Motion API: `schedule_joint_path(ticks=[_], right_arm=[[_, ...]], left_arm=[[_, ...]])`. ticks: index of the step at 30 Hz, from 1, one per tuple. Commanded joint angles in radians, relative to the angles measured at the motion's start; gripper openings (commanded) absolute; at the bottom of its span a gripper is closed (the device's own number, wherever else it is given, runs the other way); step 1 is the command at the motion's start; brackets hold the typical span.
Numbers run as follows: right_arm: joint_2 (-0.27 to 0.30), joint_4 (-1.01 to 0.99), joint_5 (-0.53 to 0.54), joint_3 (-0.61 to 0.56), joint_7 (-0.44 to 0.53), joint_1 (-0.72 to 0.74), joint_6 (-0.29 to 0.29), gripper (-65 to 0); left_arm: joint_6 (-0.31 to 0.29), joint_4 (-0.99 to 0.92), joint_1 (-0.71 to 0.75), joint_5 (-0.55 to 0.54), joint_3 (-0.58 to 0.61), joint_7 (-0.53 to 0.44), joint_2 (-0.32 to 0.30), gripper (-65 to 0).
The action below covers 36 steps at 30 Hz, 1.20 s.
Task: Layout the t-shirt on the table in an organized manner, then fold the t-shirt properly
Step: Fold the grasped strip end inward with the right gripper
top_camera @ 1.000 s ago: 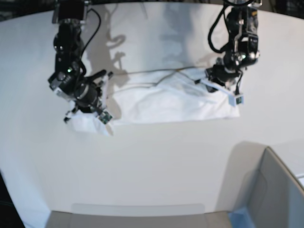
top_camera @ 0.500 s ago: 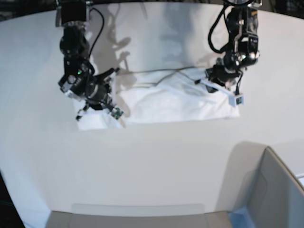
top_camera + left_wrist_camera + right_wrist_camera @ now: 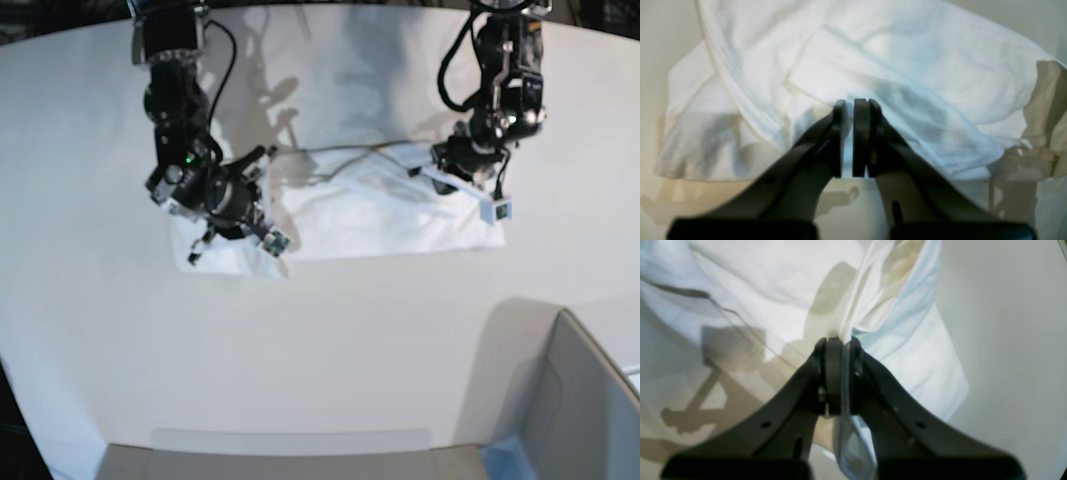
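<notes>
The left gripper has a crease well inside the t-shirt at its fingers, so it should open and grab the t-shirt's outer end [image 3: 692, 132] before folding that end over.
The white t-shirt [image 3: 380, 215] lies bunched in a wide band across the far half of the table [image 3: 320, 350]. My right gripper [image 3: 232, 232] is at the shirt's left end in the base view. In its wrist view the right gripper [image 3: 840, 343] is shut on a fold of the t-shirt [image 3: 756, 283], with cloth pinched between the fingers. My left gripper [image 3: 445, 165] is at the shirt's right upper edge. Close up, the left gripper [image 3: 850, 103] stands nearly closed over the t-shirt [image 3: 907, 66], with nothing between the fingers. No lettering or tag shows.
A grey open-topped bin [image 3: 580, 400] stands at the front right corner. A flat grey panel [image 3: 290, 455] runs along the near edge. The arms cast shadows on the far table behind the shirt.
My right gripper has moved toward the middle of the table, drawing the shirt's left end in with it. The left arm has stayed where it was.
</notes>
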Motion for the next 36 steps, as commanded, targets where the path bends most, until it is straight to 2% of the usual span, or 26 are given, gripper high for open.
schedule_joint_path(ticks=[1, 3, 5, 11, 15, 17, 23, 26, 29, 31, 33, 34, 36], right_arm=[[-0.009, -0.003, 0.007, -0.001, 0.018, 0.030, 0.016, -65.0], [-0.011, -0.032, -0.005, -0.001, 0.018, 0.036, 0.016, -65.0], [-0.011, -0.038, -0.010, -0.001, 0.018, 0.036, 0.016, -62.2], [-0.018, -0.020, -0.002, -0.001, 0.013, 0.033, 0.016, -45.9], [-0.081, 0.045, -0.001, -0.002, 0.012, 0.027, 0.016, -41.5], [-0.104, 0.081, -0.001, -0.024, 0.012, 0.024, 0.016, -41.5], [-0.112, 0.250, -0.008, -0.110, 0.010, -0.004, 0.016, -41.6], [-0.112, 0.267, -0.010, -0.015, 0.012, 0.001, 0.016, -42.4], [-0.103, 0.259, -0.010, 0.146, 0.016, 0.001, 0.016, -49.0], [-0.069, 0.242, -0.010, 0.242, 0.016, 0.001, 0.016, -56.6], [-0.021, 0.204, -0.010, 0.286, 0.016, -0.007, 0.016, -62.9], [0.011, 0.173, -0.010, 0.298, 0.013, -0.010, 0.016, -65.0], [0.065, 0.095, -0.010, 0.309, 0.013, -0.019, 0.016, -65.0]], left_arm=[[-0.004, 0.018, -0.008, -0.004, 0.001, -0.012, -0.005, -61.0], [-0.004, 0.018, -0.008, -0.004, 0.001, -0.008, -0.005, -61.0], [-0.005, 0.018, -0.008, -0.004, 0.001, -0.005, -0.005, -61.0], [-0.008, 0.018, -0.006, -0.004, 0.001, -0.005, -0.005, -61.0], [-0.008, 0.018, -0.006, -0.004, 0.001, -0.005, -0.005, -60.9], [-0.008, 0.018, -0.008, -0.003, 0.001, -0.005, -0.005, -60.9], [-0.008, 0.018, -0.008, -0.001, 0.001, -0.008, -0.005, -60.9], [-0.004, 0.018, -0.014, -0.001, -0.007, -0.008, -0.005, -60.8], [-0.001, 0.018, -0.015, 0.000, -0.010, -0.005, -0.005, -57.1], [-0.001, 0.021, -0.015, 0.000, -0.022, -0.005, -0.005, -52.5], [-0.002, 0.031, -0.015, 0.000, -0.031, -0.003, -0.006, -48.4], [-0.008, 0.035, -0.023, 0.000, -0.021, -0.002, -0.009, -45.7], [-0.008, 0.037, -0.054, 0.000, -0.001, 0.029, -0.020, -41.0]])
